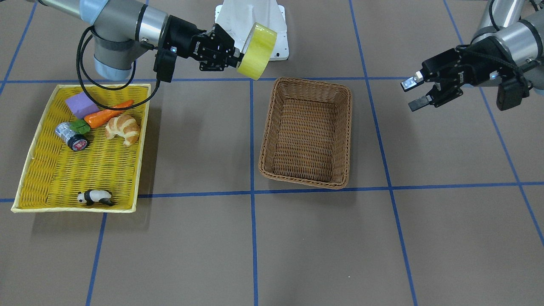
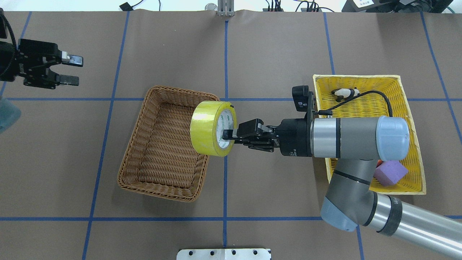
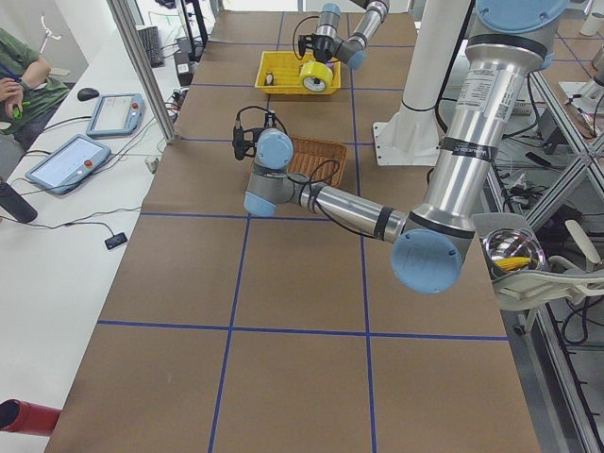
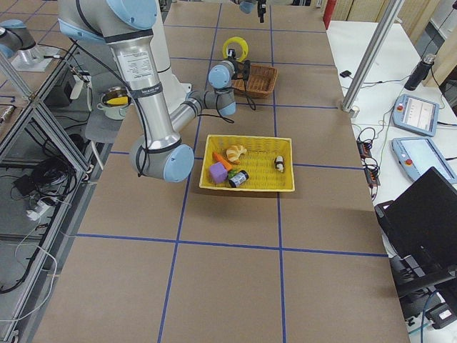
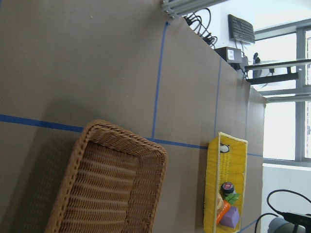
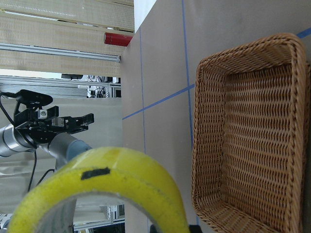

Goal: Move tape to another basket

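Observation:
The free edge (image 1: 270, 49) of the yellow tape roll is opposite the edge held by my right gripper, and my left gripper should grab it next.
My right gripper (image 2: 231, 135) is shut on the yellow tape roll (image 2: 213, 128) and holds it in the air over the near right rim of the brown wicker basket (image 2: 144, 144). In the front view the tape (image 1: 257, 51) hangs beside the basket's (image 1: 306, 131) far corner, held by the right gripper (image 1: 238, 57). The right wrist view shows the tape (image 6: 112, 189) close up and the empty basket (image 6: 252, 131) below. My left gripper (image 2: 70, 70) is open and empty, far left of the basket; it also shows in the front view (image 1: 412, 93).
A flat yellow woven tray (image 1: 51, 170) holds a purple block (image 1: 80, 105), a carrot (image 1: 108, 114), a croissant (image 1: 123, 128), a silver cylinder with a black-red cap (image 1: 71, 136) and a panda figure (image 1: 95, 197). A white mount plate (image 1: 250, 21) stands behind the tape.

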{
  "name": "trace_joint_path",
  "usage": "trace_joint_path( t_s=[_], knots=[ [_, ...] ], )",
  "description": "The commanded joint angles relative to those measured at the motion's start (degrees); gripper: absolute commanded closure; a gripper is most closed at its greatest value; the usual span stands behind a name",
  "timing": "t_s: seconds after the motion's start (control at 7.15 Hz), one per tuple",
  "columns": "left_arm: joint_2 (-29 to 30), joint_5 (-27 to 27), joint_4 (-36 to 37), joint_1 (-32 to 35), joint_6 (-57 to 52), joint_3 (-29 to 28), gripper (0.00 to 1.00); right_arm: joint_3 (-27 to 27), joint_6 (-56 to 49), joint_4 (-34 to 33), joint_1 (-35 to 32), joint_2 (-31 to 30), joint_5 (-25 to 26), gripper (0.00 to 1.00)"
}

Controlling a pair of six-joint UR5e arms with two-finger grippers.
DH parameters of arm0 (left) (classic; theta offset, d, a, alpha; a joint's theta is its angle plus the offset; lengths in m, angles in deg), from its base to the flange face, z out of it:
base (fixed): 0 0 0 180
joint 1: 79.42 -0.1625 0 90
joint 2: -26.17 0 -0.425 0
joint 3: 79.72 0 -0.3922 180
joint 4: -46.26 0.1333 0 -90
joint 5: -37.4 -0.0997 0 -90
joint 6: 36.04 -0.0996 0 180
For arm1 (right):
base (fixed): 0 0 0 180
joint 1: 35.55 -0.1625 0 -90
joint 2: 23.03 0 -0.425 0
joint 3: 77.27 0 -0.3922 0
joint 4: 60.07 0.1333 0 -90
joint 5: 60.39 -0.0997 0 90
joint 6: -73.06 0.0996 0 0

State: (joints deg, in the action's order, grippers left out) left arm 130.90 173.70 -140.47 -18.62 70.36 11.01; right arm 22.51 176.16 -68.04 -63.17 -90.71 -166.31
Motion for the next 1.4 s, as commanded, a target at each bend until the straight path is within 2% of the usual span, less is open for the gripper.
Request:
trace_joint_path(
  t_s=[0.0,0.14,0.28,0.56,0.84,1.26],
  knots=[
    [0.47,-13.54,-12.47,-8.2,10.49,-0.55,0.05,0.06,0.09,2.6,2.39,0.09,3.09,1.0],
    [2.21,-20.65,-15.91,-10.32,23.98,-1.16,0.09,0.76,0.09,2.69,2.4,0.18,3.09,1.0],
    [3.27,-22.89,-19.25,-11.48,28.03,-2.99,0.08,1.64,0.09,2.69,2.4,0.18,3.18,1.0],
    [3.55,-23.35,-19.9,-13.23,28.68,-3.02,0.02,1.91,0.52,2.6,2.74,1.58,3.09,1.0],
    [6.52,-23.27,-20.25,-14.74,33.5,-2.31,0.02,1.65,0.53,2.43,3.36,2.73,3.09,1.0],
    [8.56,-23.35,-19.9,-18.16,33.87,0.24,0.02,1.04,0.53,2.34,3.36,2.73,2.83,1.0]
  ],
)
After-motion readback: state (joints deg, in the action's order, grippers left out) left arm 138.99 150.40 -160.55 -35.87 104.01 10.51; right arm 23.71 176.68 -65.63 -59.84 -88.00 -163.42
